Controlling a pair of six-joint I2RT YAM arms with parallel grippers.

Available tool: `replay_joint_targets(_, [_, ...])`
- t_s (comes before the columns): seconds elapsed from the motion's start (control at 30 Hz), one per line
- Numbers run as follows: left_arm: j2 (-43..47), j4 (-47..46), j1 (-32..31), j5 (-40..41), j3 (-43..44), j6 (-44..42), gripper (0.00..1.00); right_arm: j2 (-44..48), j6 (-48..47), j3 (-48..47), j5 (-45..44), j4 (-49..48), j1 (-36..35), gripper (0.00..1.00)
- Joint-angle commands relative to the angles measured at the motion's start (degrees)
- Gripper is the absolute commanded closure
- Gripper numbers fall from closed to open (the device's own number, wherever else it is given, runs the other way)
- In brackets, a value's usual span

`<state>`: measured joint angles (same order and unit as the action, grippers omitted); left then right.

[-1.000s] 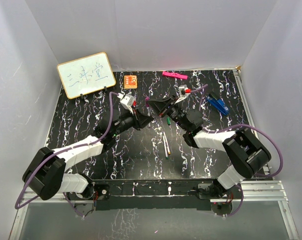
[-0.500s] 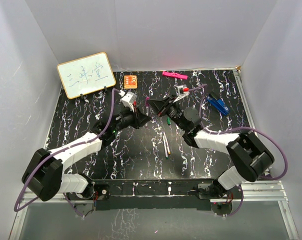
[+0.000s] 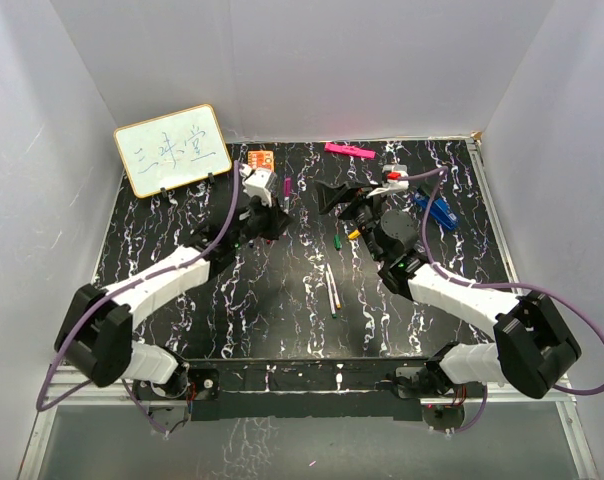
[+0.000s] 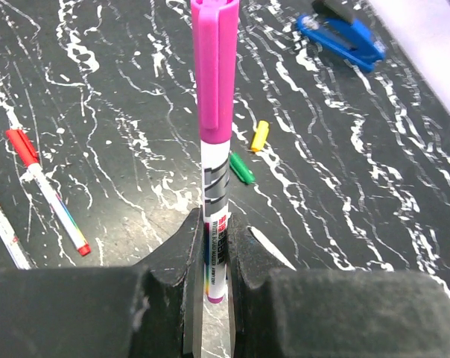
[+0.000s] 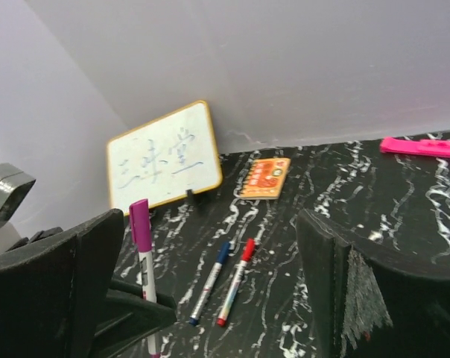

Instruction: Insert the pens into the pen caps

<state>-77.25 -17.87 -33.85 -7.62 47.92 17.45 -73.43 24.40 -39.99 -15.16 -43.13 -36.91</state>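
The robot's left gripper will release the purple-capped pen on the table [image 3: 287, 222] [image 4: 120, 180] beside the red-capped pen, on the green cap's side.
My left gripper [image 4: 214, 224] is shut on a white pen [image 4: 214, 190] that stands upright with a purple cap [image 4: 214, 67] on its top end. In the top view this gripper [image 3: 276, 206] holds the pen [image 3: 287, 190] left of centre at the back of the table. My right gripper [image 3: 342, 197] hangs open to the right of it, apart from the pen, with nothing between its fingers [image 5: 210, 224]. A yellow cap [image 3: 354, 233] and a green cap [image 3: 338, 241] lie loose below it. Two uncapped pens [image 3: 330, 290] lie side by side mid-table. A blue-capped pen [image 5: 210, 282] and a red-capped pen [image 5: 236, 291] lie together.
A small whiteboard [image 3: 172, 150] leans at the back left, with an orange notebook [image 3: 261, 160] beside it. A flat pink bar [image 3: 349, 150] lies against the back wall. A blue stapler-like object [image 3: 437, 210] sits at the right. White walls close in three sides.
My right gripper has opened, let go of the purple cap and drawn back to the right. The cap stays on the pen, which my left gripper has carried back and left.
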Motion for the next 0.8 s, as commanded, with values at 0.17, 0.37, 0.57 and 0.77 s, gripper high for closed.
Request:
replay_joint_targets(0.17, [-16.0, 16.5, 2.3, 7.9, 15.8, -1.7, 1.00, 1.5, -6.4, -0.6, -10.2, 0.6, 0.7, 0.02])
replay_joint_targets(0.37, [-23.5, 18.6, 3.2, 7.9, 21.4, 1.6, 1.00, 1.2, -6.8, -2.0, -12.5, 4.4, 0.8, 0.02])
replay_joint_targets(0.57, [-30.3, 22.4, 3.4, 7.1, 27.4, 3.0, 1.00, 1.3, -5.8, -0.9, -11.8, 4.5, 0.7, 0.02])
replay_joint_targets(0.77, [-33.9, 24.5, 3.5, 6.1, 29.9, 4.1, 1.00, 0.6, -4.9, -0.4, -11.2, 4.7, 0.7, 0.02])
